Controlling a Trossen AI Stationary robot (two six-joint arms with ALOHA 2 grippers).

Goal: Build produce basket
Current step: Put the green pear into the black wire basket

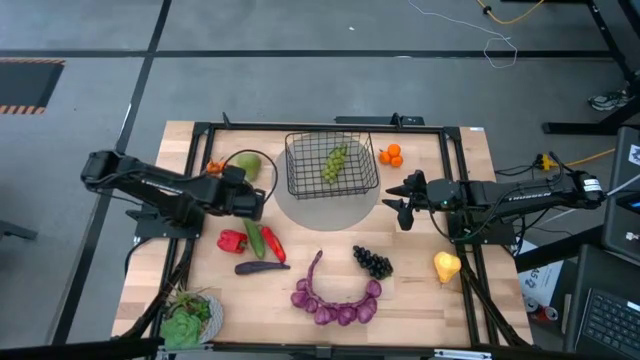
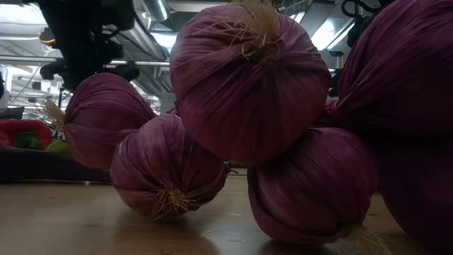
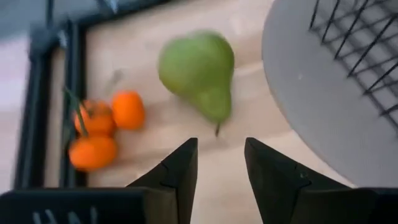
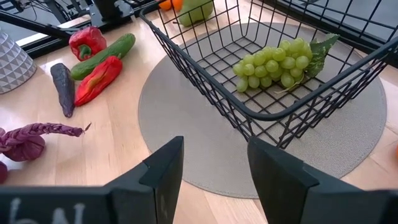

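The green pear's stem (image 1: 250, 180) (image 3: 217, 129) is on its narrow end. My left gripper will go there next and close on it.
The black wire basket (image 1: 332, 165) stands on a round grey mat (image 1: 325, 205) at the table's far middle, with green grapes (image 4: 278, 63) inside it. A green pear (image 3: 200, 68) lies on the table left of the basket, beside oranges (image 3: 102, 127). My left gripper (image 3: 219, 163) is open and empty, just short of the pear's stem end. My right gripper (image 4: 214, 165) is open and empty at the mat's right side, facing the basket. Red peppers (image 1: 235, 242), a cucumber (image 1: 254, 238), an aubergine (image 1: 261, 267), a purple onion string (image 1: 335, 300), dark grapes (image 1: 372, 262) and a yellow pear (image 1: 446, 266) lie on the table.
More oranges (image 1: 390, 155) lie right of the basket. A bowl of lettuce (image 1: 188, 318) sits at the near left corner. A black frame (image 1: 455, 180) runs round the table top. The purple onions (image 2: 248, 78) fill the low view.
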